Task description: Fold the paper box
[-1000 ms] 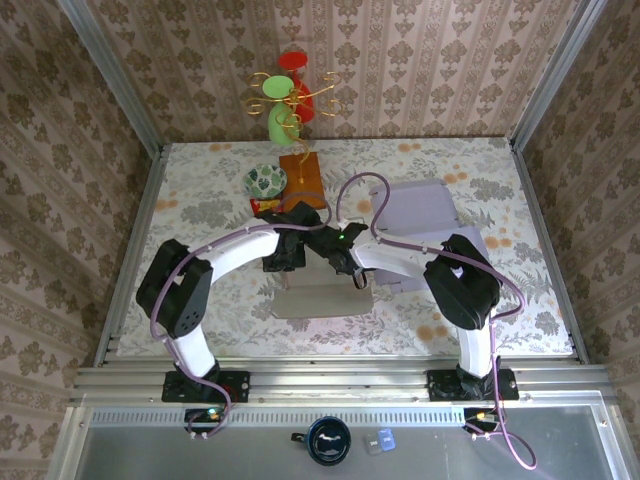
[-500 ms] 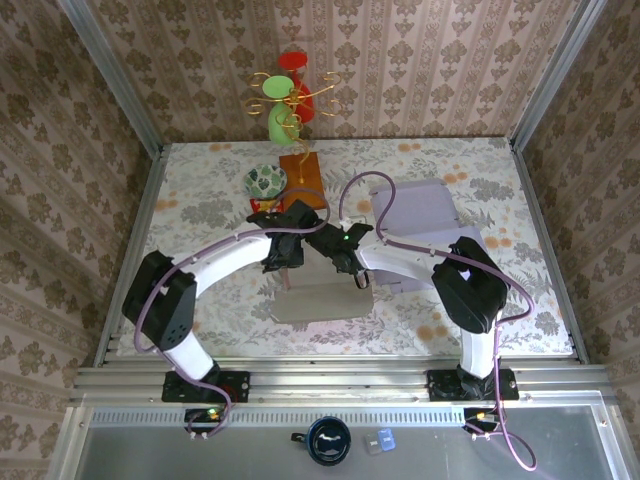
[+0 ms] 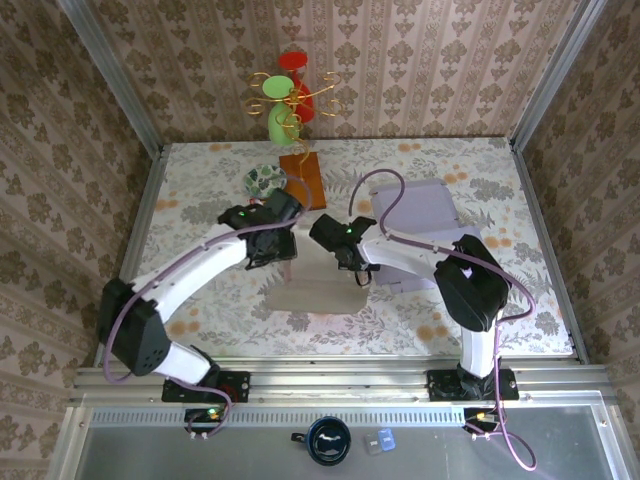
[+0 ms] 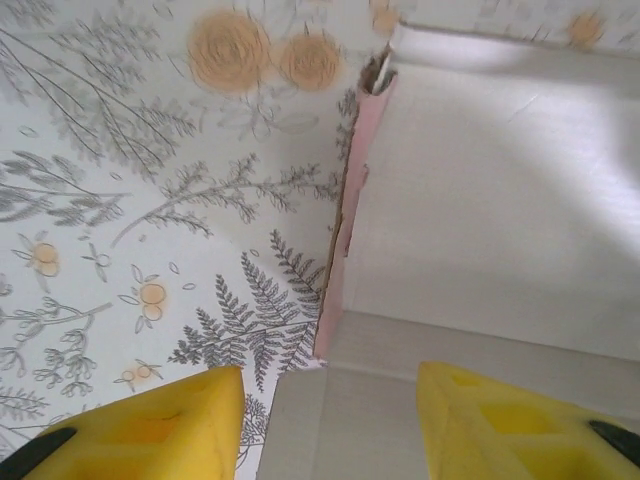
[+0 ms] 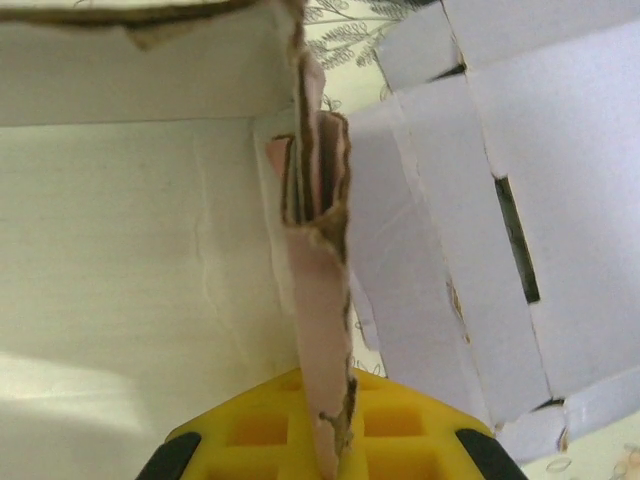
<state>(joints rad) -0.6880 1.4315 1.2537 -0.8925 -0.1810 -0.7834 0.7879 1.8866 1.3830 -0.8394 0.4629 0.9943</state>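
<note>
I will let go of the pink side with my right gripper on the table [image 3: 336, 298] beside the near corner of the lavender carton sheet.
The paper box [image 3: 318, 296] lies near the table's middle, a pale grey-white carton with thin pink side walls. In the right wrist view my right gripper [image 5: 335, 435] is shut on the box's upright pink side wall [image 5: 322, 330], pinched between its yellow fingers. From above, that gripper [image 3: 352, 268] stands at the box's right near corner. My left gripper [image 3: 272, 250] hovers at the box's left far corner. In the left wrist view it [image 4: 330, 405] stands open, its yellow fingers [image 4: 150, 430] astride a flat grey flap [image 4: 340, 420], touching nothing.
A flat lavender carton sheet [image 3: 420, 212] lies right of the box, under the right arm, and shows beside the held wall [image 5: 470, 200]. A brown board [image 3: 305, 178], a patterned bowl [image 3: 262, 180] and a green-and-red ornament stand [image 3: 285, 100] sit at the back.
My left gripper has gone from shut to open, letting go of the box, and its arm has risen. The right gripper keeps its grip in place.
</note>
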